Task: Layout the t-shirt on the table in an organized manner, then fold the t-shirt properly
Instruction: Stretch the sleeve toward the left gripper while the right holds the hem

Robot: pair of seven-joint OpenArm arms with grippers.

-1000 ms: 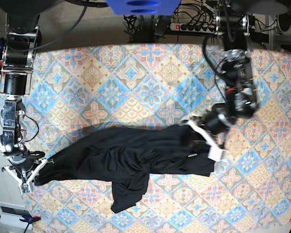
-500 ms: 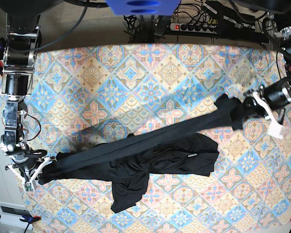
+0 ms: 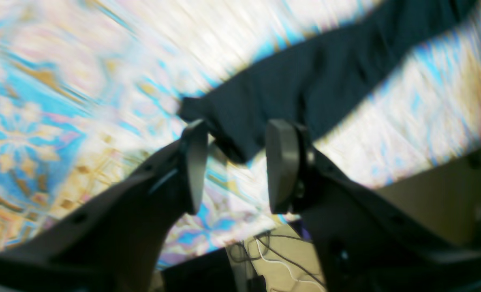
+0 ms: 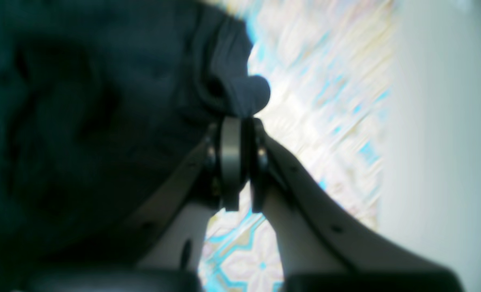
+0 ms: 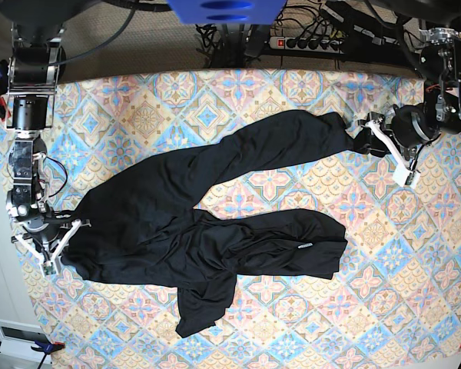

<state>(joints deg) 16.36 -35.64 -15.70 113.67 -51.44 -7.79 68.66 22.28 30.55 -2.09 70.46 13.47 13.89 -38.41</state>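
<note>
Next, the robot's left gripper needs to close on the sleeve's loose end (image 5: 335,132) (image 3: 241,131), at the side of the black t-shirt nearer the robot, slightly in from the edge of the sleeve.
The black t-shirt (image 5: 177,223) lies loosely spread across the table (image 5: 215,115). One long sleeve runs up to the near left and another part hangs toward the far side. My left gripper (image 5: 366,137) is at that near-left sleeve end. In the left wrist view it (image 3: 238,129) is open, with the sleeve end (image 3: 325,77) lying slack between and beyond the fingers. My right gripper (image 5: 59,257) is at the right table edge. In the right wrist view it (image 4: 242,125) is shut on a bunch of the shirt's fabric (image 4: 82,101).
A power strip (image 5: 307,42) and cables lie beyond the table's near edge, next to a blue object (image 5: 223,11). The table's right edge runs close to my right gripper, with pale floor (image 4: 447,142) beyond it. A white box (image 5: 19,334) sits at the far right.
The sleeve that was stretched taut between both grippers now lies slack, draped toward the near left. My left gripper moved toward the table's near edge and its jaws opened. My right gripper kept its hold.
</note>
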